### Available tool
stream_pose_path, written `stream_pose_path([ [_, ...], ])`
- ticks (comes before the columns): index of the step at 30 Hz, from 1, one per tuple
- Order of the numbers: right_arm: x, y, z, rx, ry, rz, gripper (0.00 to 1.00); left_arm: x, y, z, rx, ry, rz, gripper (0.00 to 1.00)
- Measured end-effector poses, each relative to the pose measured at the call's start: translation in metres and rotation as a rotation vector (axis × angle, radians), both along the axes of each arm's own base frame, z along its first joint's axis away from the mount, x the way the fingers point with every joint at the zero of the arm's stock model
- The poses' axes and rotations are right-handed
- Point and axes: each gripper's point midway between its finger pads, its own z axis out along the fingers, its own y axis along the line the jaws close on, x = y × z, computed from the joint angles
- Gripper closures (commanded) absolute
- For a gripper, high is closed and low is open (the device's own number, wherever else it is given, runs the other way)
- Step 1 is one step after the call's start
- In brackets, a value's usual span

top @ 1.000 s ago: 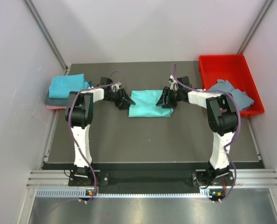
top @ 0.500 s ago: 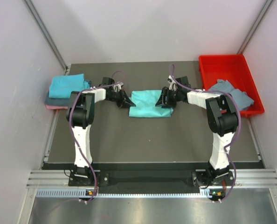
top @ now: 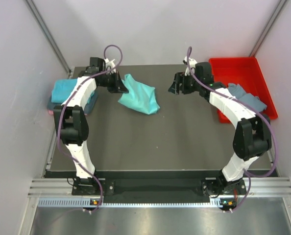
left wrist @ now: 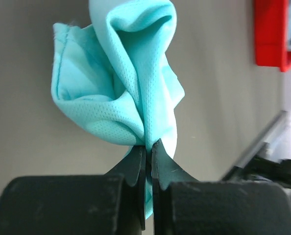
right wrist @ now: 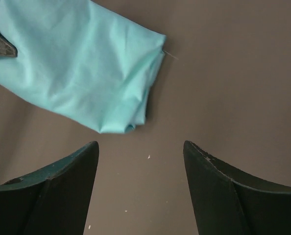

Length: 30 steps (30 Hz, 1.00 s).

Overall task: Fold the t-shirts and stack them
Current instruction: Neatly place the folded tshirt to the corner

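Next, my left gripper lets go of the turquoise t-shirt onto the teal shirt (top: 69, 86) that sits on top of the folded stack.
A folded turquoise t-shirt (top: 139, 96) lies slanted on the dark mat, its far-left end raised. My left gripper (top: 121, 86) is shut on that end; in the left wrist view the cloth (left wrist: 121, 83) bunches out from between the closed fingers of the left gripper (left wrist: 149, 145). My right gripper (top: 174, 87) hangs open to the right of the shirt, apart from it. The right wrist view shows the shirt's corner (right wrist: 82, 68) beyond the spread right gripper (right wrist: 140, 145), with bare mat between the fingers. A slate grey-blue t-shirt (top: 248, 99) lies inside the red tray.
A stack of folded shirts sits at the mat's left edge: teal (top: 63, 90) on top, grey-blue (top: 89, 104) under it, pink (top: 51, 112) at the bottom. The red tray (top: 236, 68) stands at the back right. White walls enclose three sides.
The left gripper shut on the turquoise shirt's left end and pulled it up and back-left. The right gripper opened wider and drew away from the shirt's right end towards the back.
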Motion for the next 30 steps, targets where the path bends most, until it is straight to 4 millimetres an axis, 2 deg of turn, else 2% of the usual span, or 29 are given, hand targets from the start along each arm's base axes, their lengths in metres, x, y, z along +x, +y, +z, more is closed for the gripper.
stream_pose_path([
  [3, 0.003, -0.006, 0.012, -0.012, -0.040, -0.006, 0.30, 0.007, 0.026, 0.009, 0.091, -0.063, 0.014, 1.00],
  [8, 0.010, -0.018, 0.006, -0.023, -0.023, -0.024, 0.30, 0.012, 0.075, 0.013, 0.253, -0.110, 0.035, 1.00],
  [14, 0.040, -0.032, 0.003, -0.001, -0.008, -0.064, 0.30, 0.010, 0.123, 0.017, 0.430, -0.152, 0.043, 1.00],
  [20, 0.071, -0.036, 0.003, 0.043, 0.001, -0.080, 0.30, 0.006, 0.147, 0.039, 0.560, -0.224, 0.028, 1.00],
  [30, 0.073, -0.029, -0.017, 0.102, 0.086, -0.067, 0.30, 0.016, 0.184, 0.099, 0.692, -0.377, 0.077, 1.00],
])
